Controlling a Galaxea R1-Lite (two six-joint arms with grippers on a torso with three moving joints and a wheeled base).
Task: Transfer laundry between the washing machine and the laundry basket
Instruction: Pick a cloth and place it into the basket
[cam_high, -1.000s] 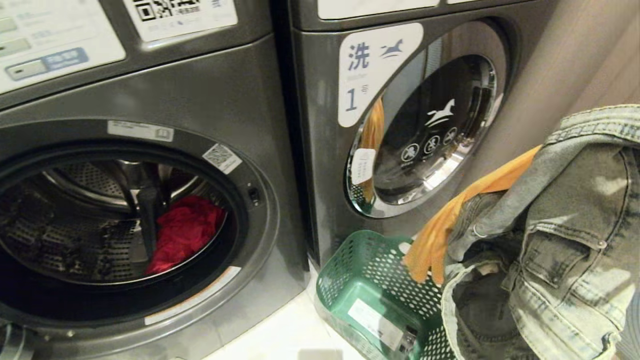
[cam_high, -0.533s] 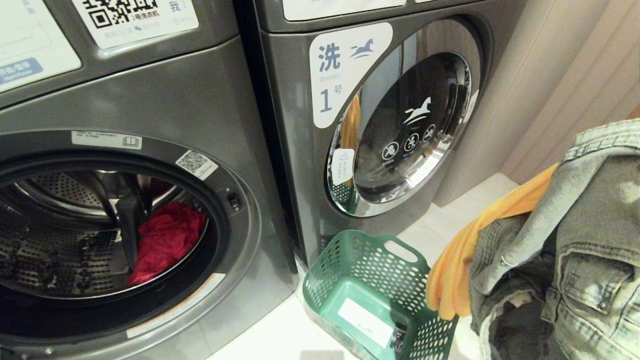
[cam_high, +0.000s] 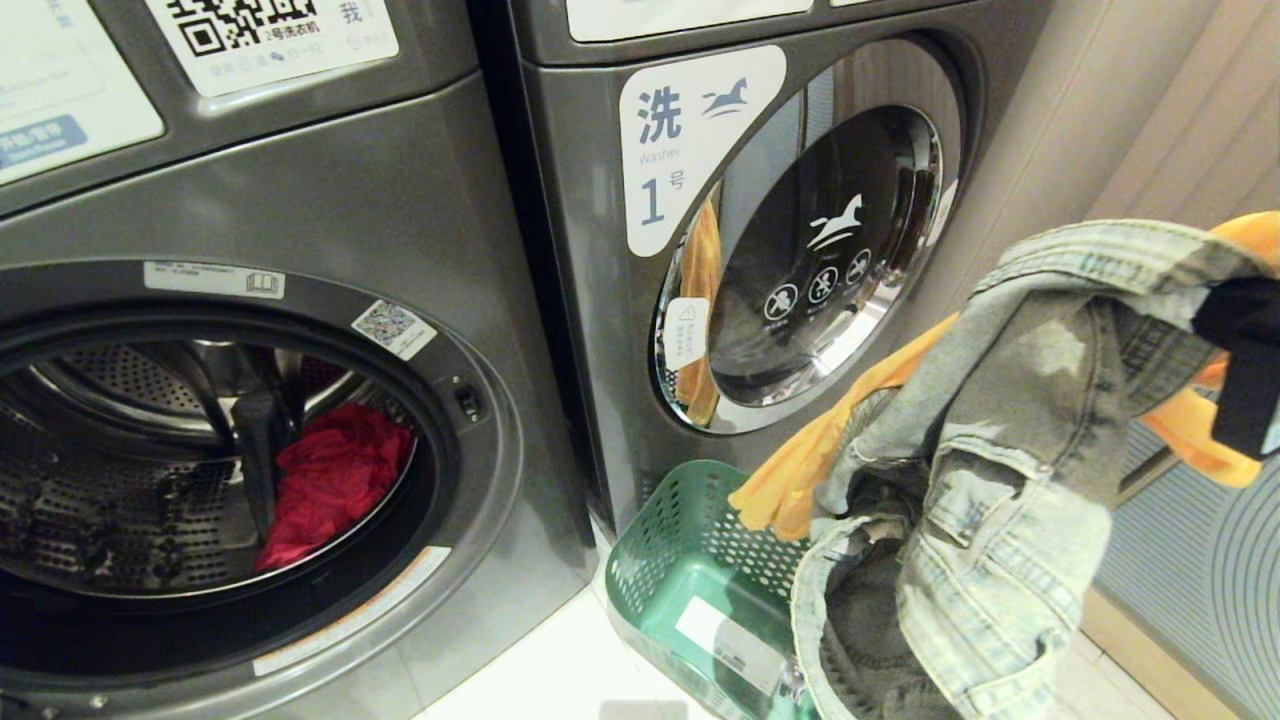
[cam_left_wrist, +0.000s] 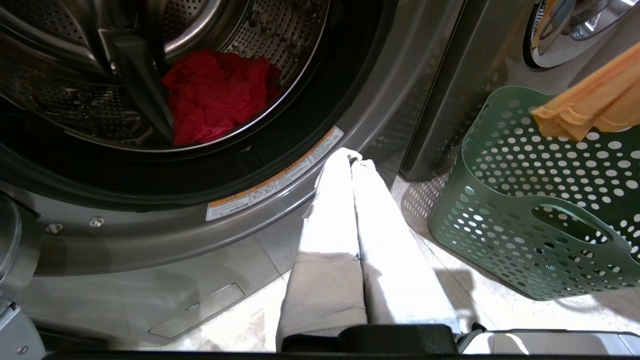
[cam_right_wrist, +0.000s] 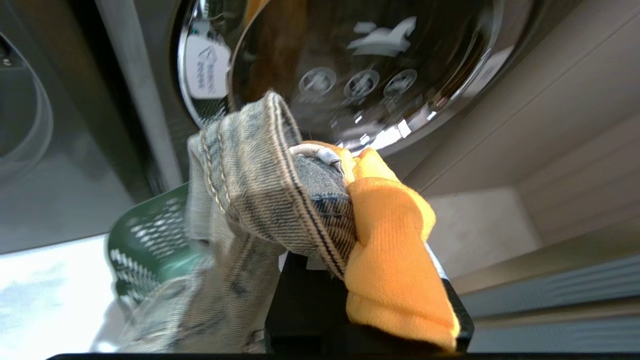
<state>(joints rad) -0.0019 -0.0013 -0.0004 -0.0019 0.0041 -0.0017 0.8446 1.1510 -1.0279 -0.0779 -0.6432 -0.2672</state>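
Observation:
Once my right gripper lets go, both the denim jacket and the orange garment, now held in the air at the basket's right side, will come to rest on the bottom of the green laundry basket (cam_high: 746, 600).
The left washing machine (cam_high: 490, 470) stands with its drum open, and a red garment (cam_high: 330, 480) lies inside. On the floor beside it sits the green laundry basket (cam_high: 640, 570). My right gripper (cam_high: 1240, 370) is at the right edge, shut on a bundle of a faded denim jacket (cam_high: 1010, 440) and an orange garment (cam_high: 800, 470). The bundle hangs over the basket's near side. In the right wrist view the denim jacket (cam_right_wrist: 250, 175) and orange garment (cam_right_wrist: 395, 245) cover the fingers. My left gripper (cam_left_wrist: 352, 160) is shut and empty, low between washer and basket (cam_left_wrist: 525, 215).
A second washer, marked 1, has its round door (cam_high: 820, 250) closed behind the basket. A beige wall and a ribbed grey panel (cam_high: 1200, 570) close the right side. The pale tiled floor (cam_high: 540, 670) shows between washer and basket.
The head view shifted right early on. Since then my right gripper has swung the denim and orange bundle left and up, over the basket, and the black gripper has come into view.

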